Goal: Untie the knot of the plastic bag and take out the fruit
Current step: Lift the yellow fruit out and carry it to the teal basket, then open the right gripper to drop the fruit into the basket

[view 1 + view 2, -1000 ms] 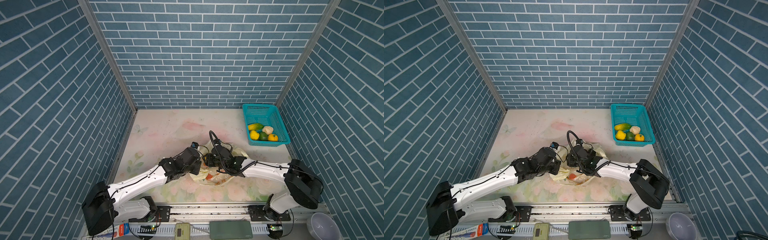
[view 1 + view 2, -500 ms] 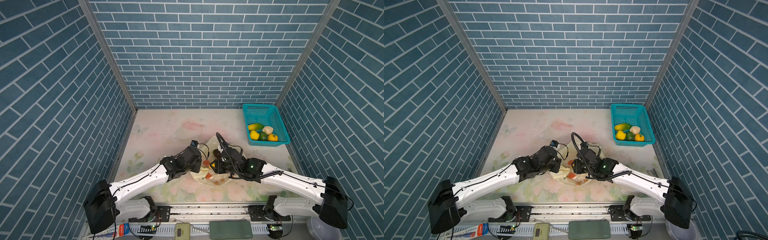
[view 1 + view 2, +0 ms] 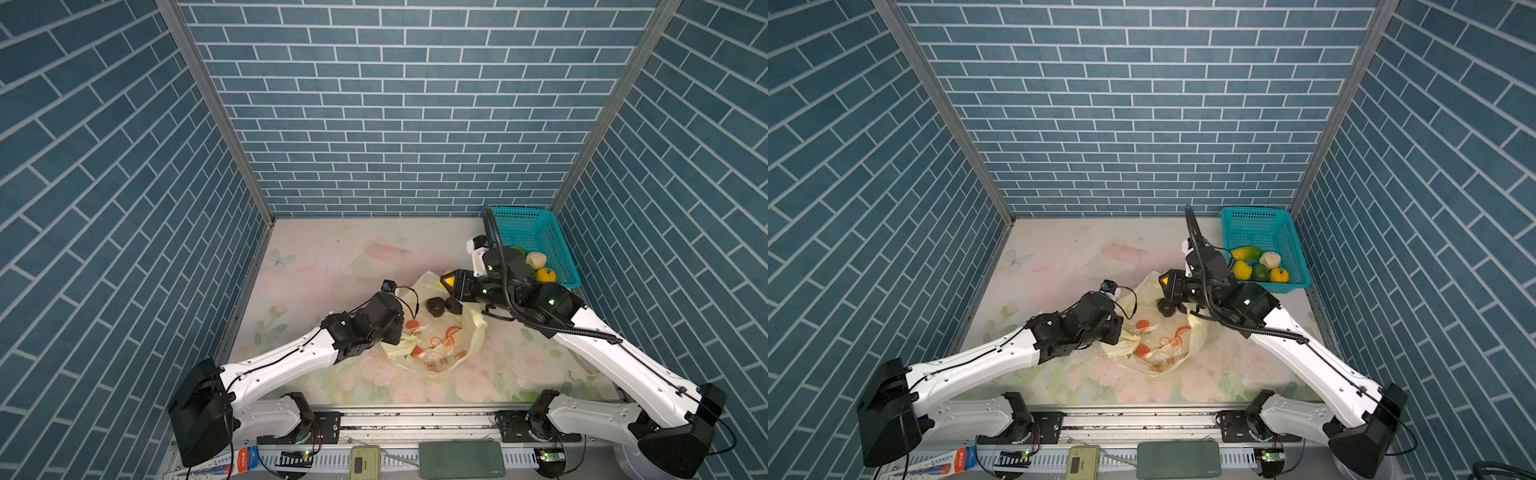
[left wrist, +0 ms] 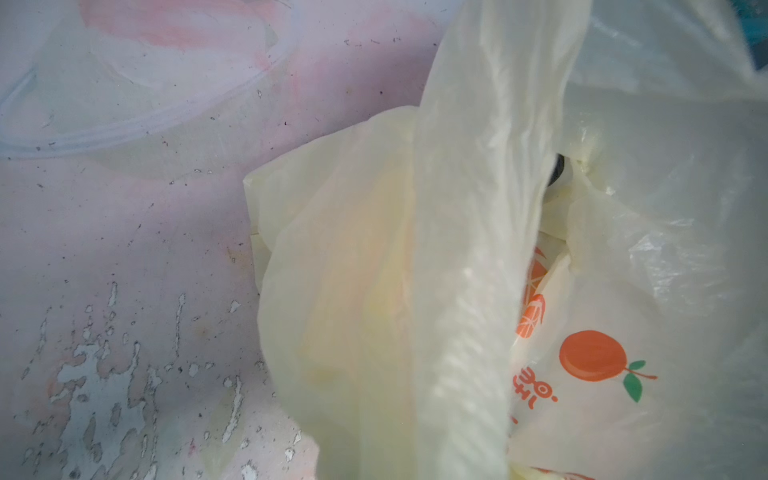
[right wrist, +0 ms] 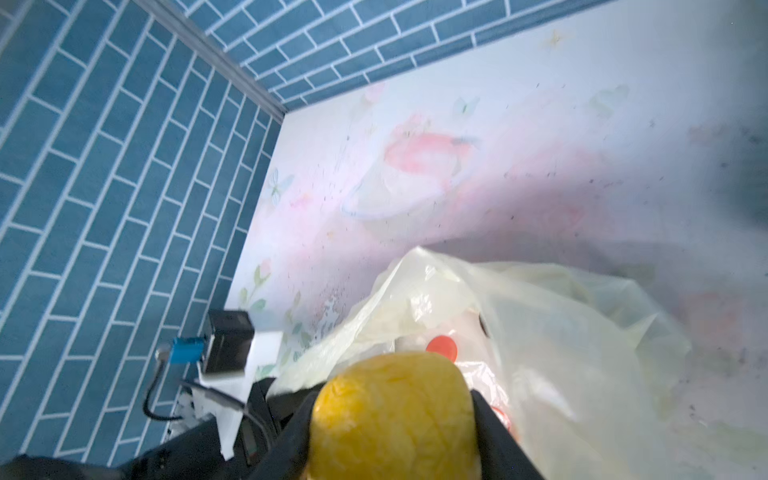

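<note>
My right gripper is to release the yellow lemon in the teal basket (image 3: 516, 261), next to the cream fruit.
The plastic bag (image 3: 436, 347) (image 3: 1158, 347) lies crumpled at the middle of the table with its mouth open toward the back; no knot shows. My left gripper (image 3: 400, 336) (image 3: 1121, 334) is shut on the bag's near-left edge, and pale plastic (image 4: 374, 291) fills the left wrist view. My right gripper (image 3: 451, 282) (image 5: 390, 397) is shut on a yellow lemon (image 5: 392, 415) (image 3: 1163, 281), held above the bag's far rim. Two dark brown-black fruit (image 3: 436, 306) (image 3: 454, 306) sit in the bag's mouth.
A teal basket (image 3: 536, 232) (image 3: 1258, 224) stands at the back right against the wall, holding a long yellow-green fruit (image 3: 1246, 253), a cream one (image 3: 1269, 259), a lemon (image 3: 1241, 270), a green one (image 3: 1260, 273) and a yellow-orange one (image 3: 1279, 275). Brick walls enclose three sides.
My right gripper has come up out of the bag with the lemon and swung back and right toward the basket. The left gripper has stayed on the bag's edge.
</note>
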Tool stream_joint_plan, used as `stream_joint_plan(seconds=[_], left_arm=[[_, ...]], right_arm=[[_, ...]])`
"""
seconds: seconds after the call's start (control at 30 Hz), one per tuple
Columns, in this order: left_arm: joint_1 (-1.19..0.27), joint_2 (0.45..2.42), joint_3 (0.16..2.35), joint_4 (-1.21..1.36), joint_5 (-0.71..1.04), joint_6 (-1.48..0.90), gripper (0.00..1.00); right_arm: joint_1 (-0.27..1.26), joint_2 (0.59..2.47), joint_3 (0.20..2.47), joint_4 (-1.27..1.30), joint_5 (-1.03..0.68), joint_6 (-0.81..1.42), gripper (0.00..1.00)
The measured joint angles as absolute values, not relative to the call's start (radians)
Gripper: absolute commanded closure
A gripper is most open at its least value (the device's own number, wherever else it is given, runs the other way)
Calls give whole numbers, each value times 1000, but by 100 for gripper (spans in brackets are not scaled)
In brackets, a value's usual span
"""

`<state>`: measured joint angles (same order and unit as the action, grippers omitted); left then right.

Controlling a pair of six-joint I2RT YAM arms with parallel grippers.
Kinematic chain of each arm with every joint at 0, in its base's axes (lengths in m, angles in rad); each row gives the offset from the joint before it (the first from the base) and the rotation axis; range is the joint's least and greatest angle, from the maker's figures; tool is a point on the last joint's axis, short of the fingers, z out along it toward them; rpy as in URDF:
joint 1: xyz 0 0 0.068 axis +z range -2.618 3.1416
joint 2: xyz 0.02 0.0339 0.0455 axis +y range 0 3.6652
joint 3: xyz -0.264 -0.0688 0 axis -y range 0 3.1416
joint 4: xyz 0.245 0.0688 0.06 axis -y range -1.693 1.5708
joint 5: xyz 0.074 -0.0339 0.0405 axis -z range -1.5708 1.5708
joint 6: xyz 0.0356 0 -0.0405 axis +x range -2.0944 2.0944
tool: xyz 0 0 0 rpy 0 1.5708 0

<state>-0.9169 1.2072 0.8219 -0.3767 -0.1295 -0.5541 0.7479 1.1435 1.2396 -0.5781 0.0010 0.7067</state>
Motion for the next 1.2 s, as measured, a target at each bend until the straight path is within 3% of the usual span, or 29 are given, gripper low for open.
stream_joint_plan(seconds=[0.27, 0.47, 0.9, 0.97, 1.1, 1.2], left_arm=[[-941, 1168, 822, -355, -143, -554, 100], [-1002, 1159, 822, -315, -169, -544, 100], [-1061, 1159, 820, -263, -191, -525, 100], [-1061, 1159, 820, -262, -191, -524, 100], [-1061, 1159, 820, -262, -191, -519, 100], [-1061, 1159, 820, -263, -191, -514, 100]], right_arm=[[428, 1172, 1290, -577, -82, 620, 60], [185, 1299, 1215, -467, -136, 590, 60], [-2, 1725, 1249, -323, -123, 499, 59], [-9, 1760, 1268, -321, -116, 491, 55], [-9, 1794, 1300, -321, -74, 487, 34], [-9, 1796, 1309, -323, -39, 471, 25]])
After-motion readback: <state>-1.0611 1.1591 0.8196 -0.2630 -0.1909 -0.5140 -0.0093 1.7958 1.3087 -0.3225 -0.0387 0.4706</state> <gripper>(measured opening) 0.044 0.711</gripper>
